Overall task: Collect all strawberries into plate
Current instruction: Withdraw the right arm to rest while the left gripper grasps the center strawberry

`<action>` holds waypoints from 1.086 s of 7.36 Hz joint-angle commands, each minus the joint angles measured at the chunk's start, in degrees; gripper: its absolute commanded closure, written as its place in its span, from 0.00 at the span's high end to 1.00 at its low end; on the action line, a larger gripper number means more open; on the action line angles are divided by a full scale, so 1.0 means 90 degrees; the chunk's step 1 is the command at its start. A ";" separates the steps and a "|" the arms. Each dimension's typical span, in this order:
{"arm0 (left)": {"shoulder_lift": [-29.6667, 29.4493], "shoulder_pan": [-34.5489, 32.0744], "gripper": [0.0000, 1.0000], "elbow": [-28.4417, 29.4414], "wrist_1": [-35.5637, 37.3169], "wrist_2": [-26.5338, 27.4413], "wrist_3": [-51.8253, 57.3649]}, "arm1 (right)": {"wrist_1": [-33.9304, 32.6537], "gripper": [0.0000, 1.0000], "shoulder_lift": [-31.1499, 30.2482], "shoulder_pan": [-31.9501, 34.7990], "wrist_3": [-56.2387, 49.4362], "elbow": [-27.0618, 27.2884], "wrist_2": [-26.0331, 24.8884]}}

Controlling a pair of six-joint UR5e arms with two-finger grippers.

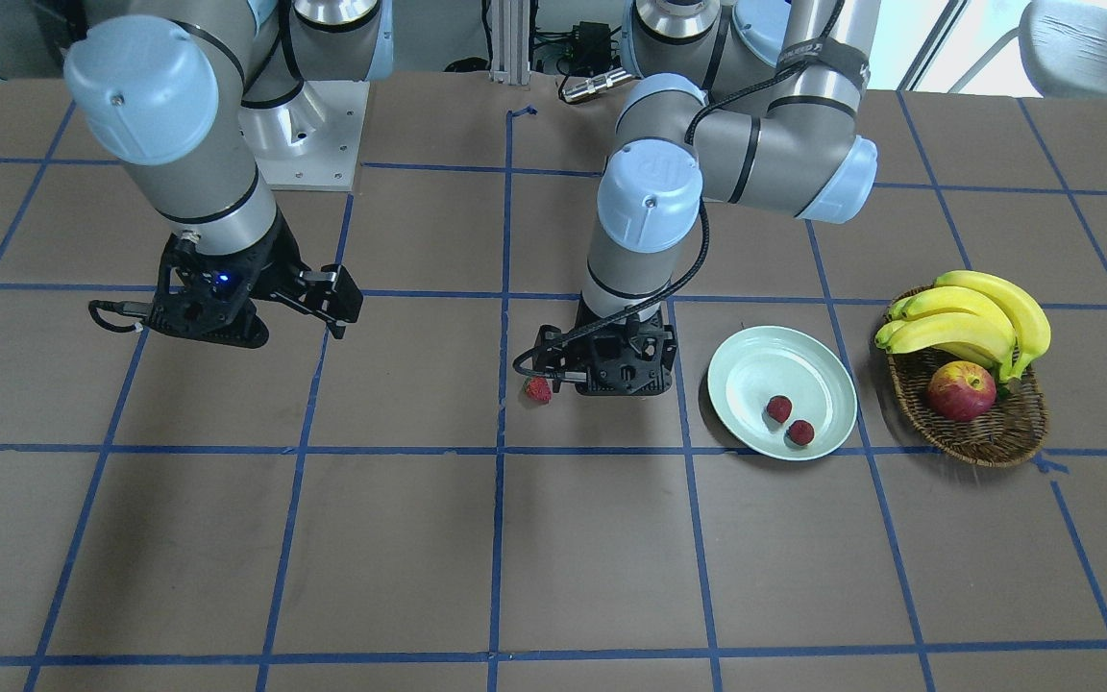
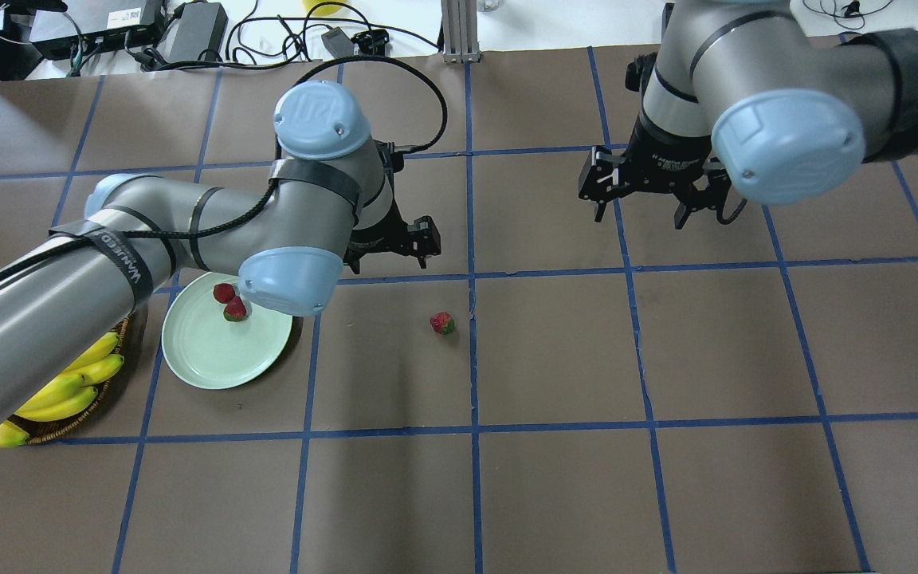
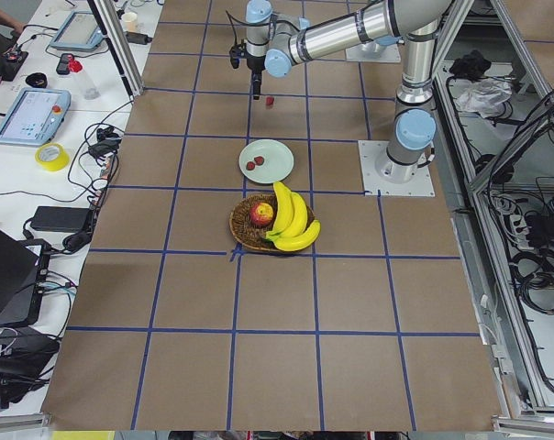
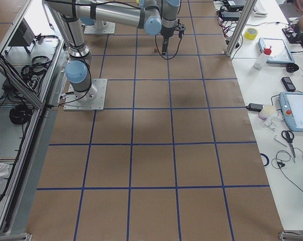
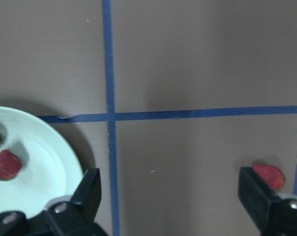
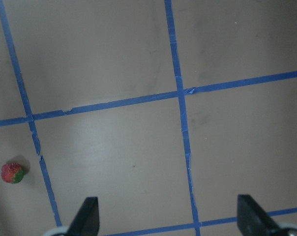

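The robot's left gripper needs to next close around the middle of the loose strawberry point(image 1: 538, 391) point(image 5: 270, 176) on the table near the blue tape line.
Two strawberries point(image 1: 779, 408) point(image 1: 800, 432) lie on the pale mint-green plate point(image 1: 755, 370). They also show in the overhead view point(image 2: 224, 292) point(image 2: 235, 309) on the plate point(image 2: 212, 351). A third strawberry point(image 1: 538, 389) point(image 2: 442, 323) lies on the table near a blue tape line. My left gripper point(image 5: 170, 196) is open and empty above the table between the plate point(image 5: 35, 147) and the loose strawberry point(image 5: 269, 176). My right gripper point(image 2: 641, 207) is open and empty, well away from the loose strawberry point(image 6: 13, 173).
A brown wicker basket point(image 1: 971, 437) with bananas point(image 1: 967, 317) and a red-yellow apple point(image 1: 962, 389) stands beside the plate, on the side away from the loose strawberry. The brown table point(image 2: 555, 478) carries a grid of blue tape lines.
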 commanded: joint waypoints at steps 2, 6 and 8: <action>-0.0773 -0.0484 0.98 -0.0042 0.0510 -0.0200 -0.0590 | 0.0608 1.00 -0.0205 0.0001 -0.0040 -0.0828 -0.0236; -0.1010 -0.0504 0.90 -0.0345 0.0755 -0.0219 -0.0590 | 0.0500 1.00 -0.0752 0.0020 -0.0079 -0.0497 -0.0128; -0.1010 -0.0504 0.56 -0.0316 0.0775 -0.0248 -0.0532 | 0.0152 1.00 -0.0675 0.0030 -0.0401 -0.0506 -0.0119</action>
